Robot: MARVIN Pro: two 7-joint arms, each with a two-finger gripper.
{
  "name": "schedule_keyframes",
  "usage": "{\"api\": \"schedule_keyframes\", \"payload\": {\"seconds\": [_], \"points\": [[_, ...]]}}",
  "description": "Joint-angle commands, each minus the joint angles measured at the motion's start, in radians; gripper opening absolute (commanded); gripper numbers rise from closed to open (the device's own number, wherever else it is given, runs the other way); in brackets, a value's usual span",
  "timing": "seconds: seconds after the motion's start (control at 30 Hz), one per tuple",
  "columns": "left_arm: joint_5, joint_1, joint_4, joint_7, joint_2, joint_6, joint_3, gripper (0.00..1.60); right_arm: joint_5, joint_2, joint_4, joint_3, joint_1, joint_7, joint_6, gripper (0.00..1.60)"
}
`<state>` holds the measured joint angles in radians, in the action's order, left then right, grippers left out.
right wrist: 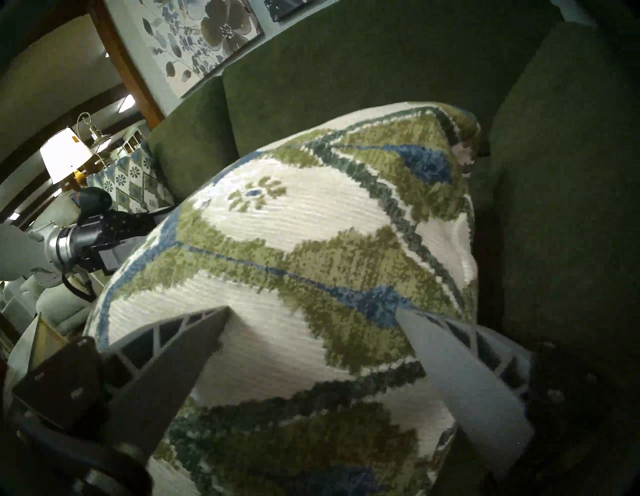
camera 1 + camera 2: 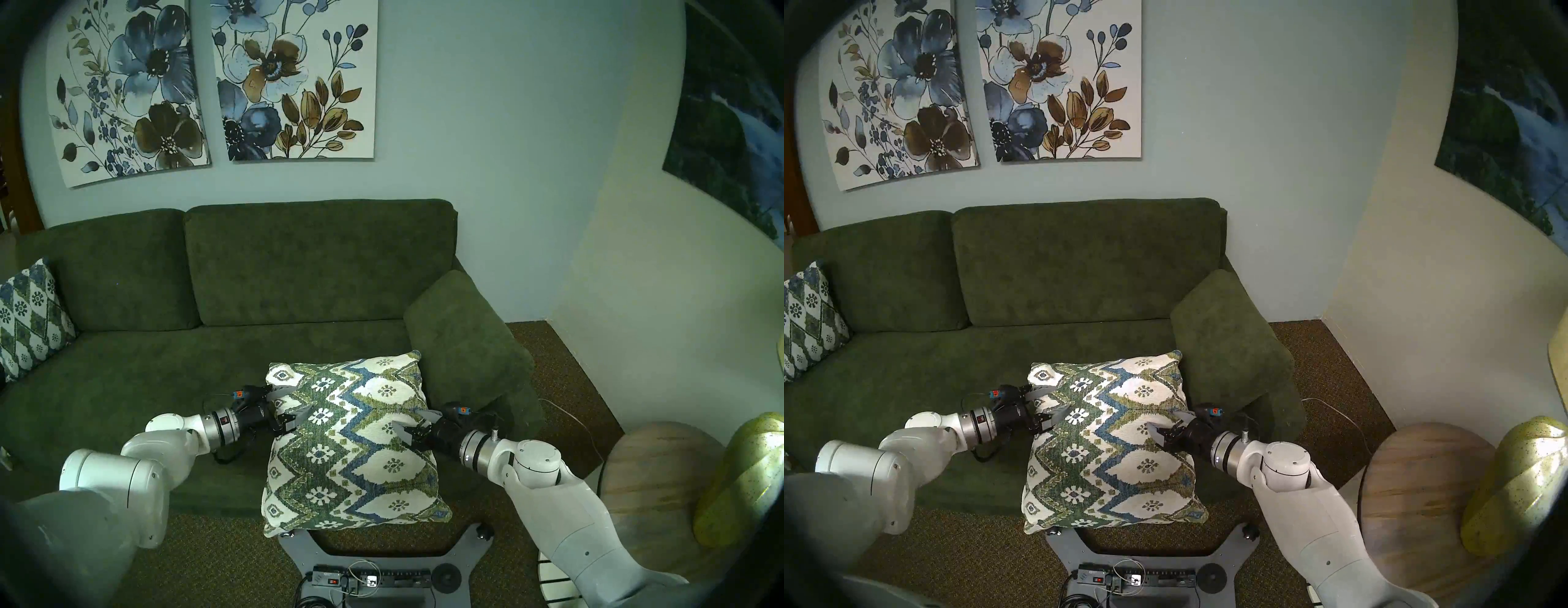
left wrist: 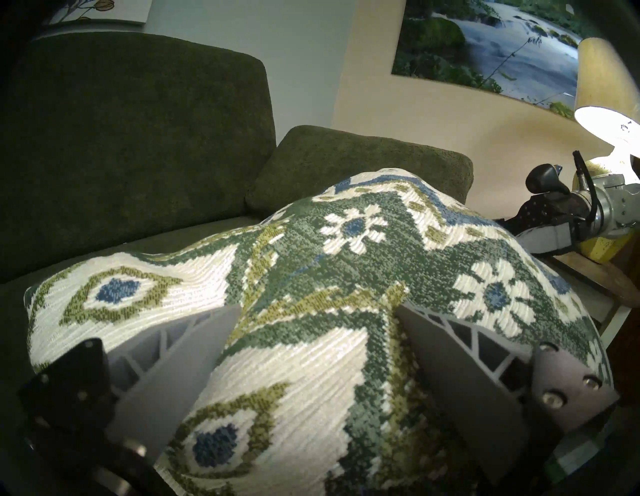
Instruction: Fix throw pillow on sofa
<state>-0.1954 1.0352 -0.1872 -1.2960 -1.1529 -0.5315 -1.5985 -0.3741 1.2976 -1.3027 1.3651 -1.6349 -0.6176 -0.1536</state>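
Observation:
Next, I reach further outward, as my right gripper's open fingers straddle the pillow's broad side, and pinch a fold (image 1: 379,299) near the pillow's edge on the armrest side before I pull the pillow.
The throw pillow (image 2: 352,441), cream with green and blue zigzags, sits tilted over the right end of the dark green sofa (image 2: 297,271), beside the padded armrest (image 2: 462,339). Its near end reaches past the seat's front edge. My left gripper (image 2: 299,399) is open at the pillow's left edge, and my right gripper (image 2: 406,418) is open at its right edge. In the left wrist view the pillow (image 3: 311,242) bulges between the fingers of the gripper (image 3: 318,304). The right wrist view shows the same with the pillow (image 1: 311,225) and the gripper (image 1: 311,310).
A second cushion (image 2: 29,314) with a diamond lattice leans at the sofa's far left. A round wooden side table (image 2: 662,479) with a yellow lamp base (image 2: 738,479) stands at the right. My base plate (image 2: 382,552) with a power strip lies on the carpet below the pillow.

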Motion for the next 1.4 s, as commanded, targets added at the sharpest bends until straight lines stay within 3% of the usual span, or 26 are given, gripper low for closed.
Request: {"api": "schedule_keyframes", "payload": {"seconds": [0.0,0.23,0.47,0.8,0.87,1.0,1.37], "points": [[0.009,0.006,0.012,-0.002,0.005,-0.002,0.008,1.60,0.015,-0.045,-0.075,0.042,-0.007,0.050,-0.040,1.60],[0.010,-0.001,0.023,-0.003,0.005,-0.007,0.011,1.60,0.051,-0.036,-0.019,-0.017,0.020,0.051,-0.136,1.60],[0.008,-0.004,0.030,-0.003,0.005,-0.010,0.014,1.60,0.061,-0.005,0.072,-0.061,0.080,0.047,-0.140,1.60],[0.007,-0.008,0.036,-0.002,0.005,-0.013,0.017,1.60,0.027,-0.015,0.114,-0.086,0.111,-0.085,-0.133,1.60],[0.007,-0.008,0.036,-0.002,0.005,-0.013,0.017,1.60,0.031,-0.010,0.131,-0.094,0.122,-0.087,-0.137,1.60],[0.006,-0.007,0.034,0.000,0.005,-0.013,0.018,1.60,0.066,0.028,0.250,-0.140,0.195,-0.062,-0.154,1.60],[0.005,-0.007,0.035,0.000,0.006,-0.013,0.019,1.60,0.079,0.078,0.380,-0.183,0.298,-0.070,-0.152,1.60]]}}
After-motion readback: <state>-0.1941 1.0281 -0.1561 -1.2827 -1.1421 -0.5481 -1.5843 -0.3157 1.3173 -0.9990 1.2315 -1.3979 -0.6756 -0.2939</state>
